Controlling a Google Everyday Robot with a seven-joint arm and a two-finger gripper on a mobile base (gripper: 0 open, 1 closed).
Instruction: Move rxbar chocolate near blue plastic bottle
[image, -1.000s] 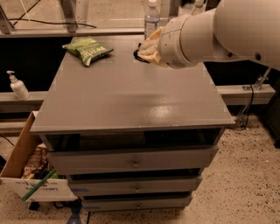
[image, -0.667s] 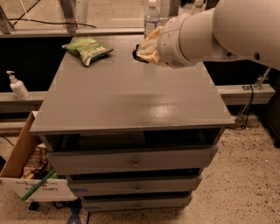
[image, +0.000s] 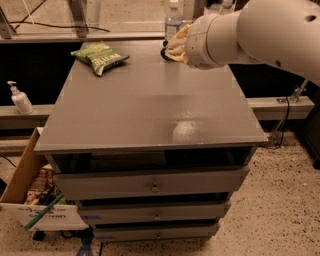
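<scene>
My gripper is to let go of the rxbar chocolate on the grey cabinet top (image: 179, 68), in front of the blue plastic bottle.
The plastic bottle (image: 173, 20), clear with a white cap, stands upright at the back edge of the grey cabinet top (image: 150, 105). My gripper (image: 168, 49) is at the end of the big white arm, well above the back right of the top, in front of the bottle. A small dark patch (image: 163, 52) shows at its tip. It may be the rxbar chocolate, but the arm hides most of it.
A green chip bag (image: 100, 56) lies at the back left of the top. A white pump bottle (image: 20, 98) stands on a ledge to the left. An open cardboard box (image: 35, 195) sits on the floor at lower left. Drawers (image: 152, 184) face me.
The arm's tip and the dark patch have moved toward the back of the top, closer to the bottle. The chip bag has stayed put.
</scene>
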